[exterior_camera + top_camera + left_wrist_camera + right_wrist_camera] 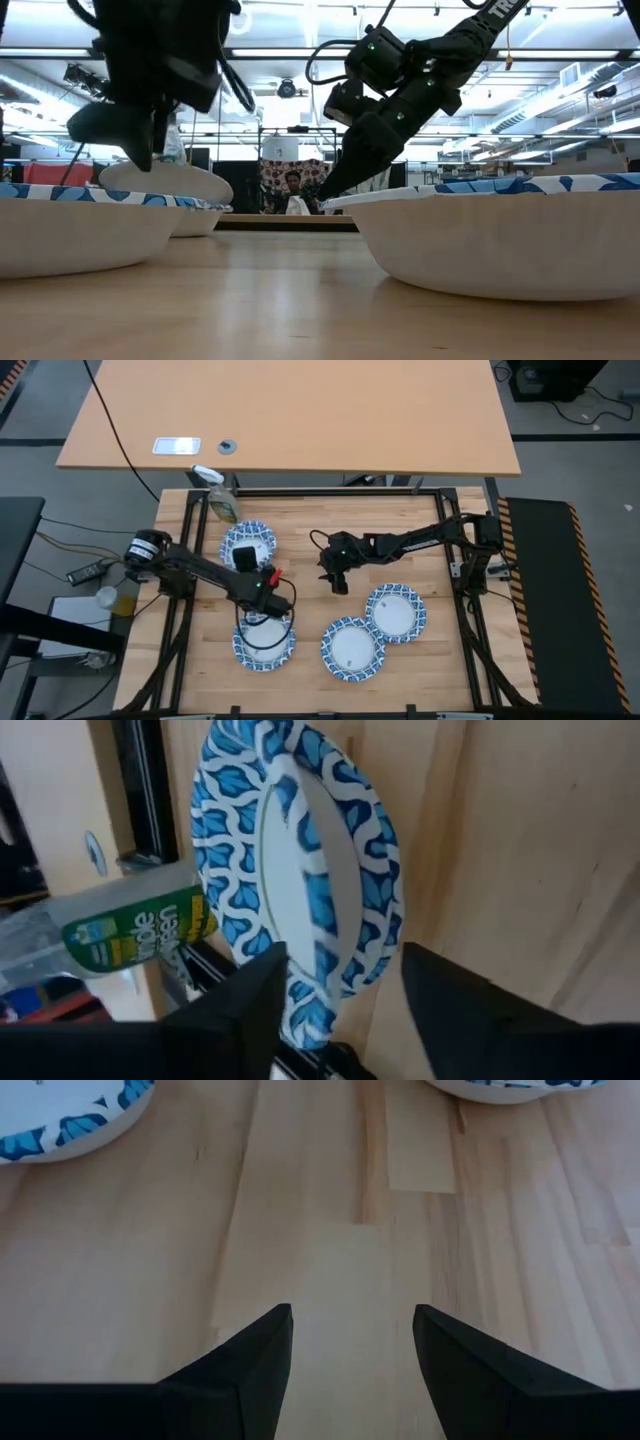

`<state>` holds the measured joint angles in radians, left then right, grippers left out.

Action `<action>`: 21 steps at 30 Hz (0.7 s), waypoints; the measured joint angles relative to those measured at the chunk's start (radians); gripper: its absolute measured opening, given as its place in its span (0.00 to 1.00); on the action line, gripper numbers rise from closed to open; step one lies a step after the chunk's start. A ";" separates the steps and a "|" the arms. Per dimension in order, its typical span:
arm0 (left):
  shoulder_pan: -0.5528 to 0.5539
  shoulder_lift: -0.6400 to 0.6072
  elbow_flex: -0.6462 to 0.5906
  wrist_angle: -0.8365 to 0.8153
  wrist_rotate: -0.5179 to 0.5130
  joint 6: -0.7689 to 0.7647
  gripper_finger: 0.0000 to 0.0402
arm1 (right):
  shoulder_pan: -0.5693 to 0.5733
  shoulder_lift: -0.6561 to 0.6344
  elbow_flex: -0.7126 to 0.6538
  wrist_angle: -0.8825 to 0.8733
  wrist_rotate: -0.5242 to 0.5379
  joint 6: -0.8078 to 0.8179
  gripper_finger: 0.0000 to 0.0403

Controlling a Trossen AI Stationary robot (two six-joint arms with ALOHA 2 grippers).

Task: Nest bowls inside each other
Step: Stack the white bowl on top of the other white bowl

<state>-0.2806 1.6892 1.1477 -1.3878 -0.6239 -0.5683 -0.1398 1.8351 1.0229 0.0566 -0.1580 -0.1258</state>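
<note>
The upper bowl sits tilted across the lower bowl, so the robot's left gripper will grasp the upper bowl's raised rim (326, 955) and settle that bowl level inside.
Blue-and-white patterned bowls lie on the wooden table. At the far left one bowl (256, 536) carries a second one inside it, whose rim (312, 870) sits askew. My left gripper (245, 560) (345, 952) is open over the near part of this pair. Another bowl (268, 648) lies near left, partly under my left arm. Two more bowls (352, 648) (396, 612) lie at the near right, rims meeting. My right gripper (338, 586) (352, 1312) hangs open over bare wood at mid-table, slanting down. My left gripper stands open with one finger (250, 1010) on each side of the near rim (305, 1005) of the far-left bowls, slanting down at it. Whether either finger touches the rim, I cannot tell. The bowls rest on the table.
A green-labelled bottle (221, 501) (140, 930) lies at the far-left corner beside the bowl pair. A black frame rail (330, 491) runs round the table. Bare wood lies at mid-table and far right (400, 520). In the low view a person shows in the room behind.
</note>
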 joint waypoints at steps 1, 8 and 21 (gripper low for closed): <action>0.000 -0.010 0.009 -0.002 0.017 -0.001 0.55 | 0.000 0.000 0.000 -0.001 -0.001 0.000 0.54; 0.009 -0.167 0.056 0.026 0.080 0.012 0.65 | 0.001 0.000 0.000 -0.005 -0.039 -0.001 0.54; 0.215 -0.329 -0.211 0.346 0.271 0.123 0.52 | 0.001 0.000 0.000 -0.006 -0.051 0.000 0.54</action>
<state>-0.0659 1.3607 0.9363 -1.0413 -0.3527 -0.4450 -0.1390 1.8351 1.0229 0.0505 -0.2088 -0.1261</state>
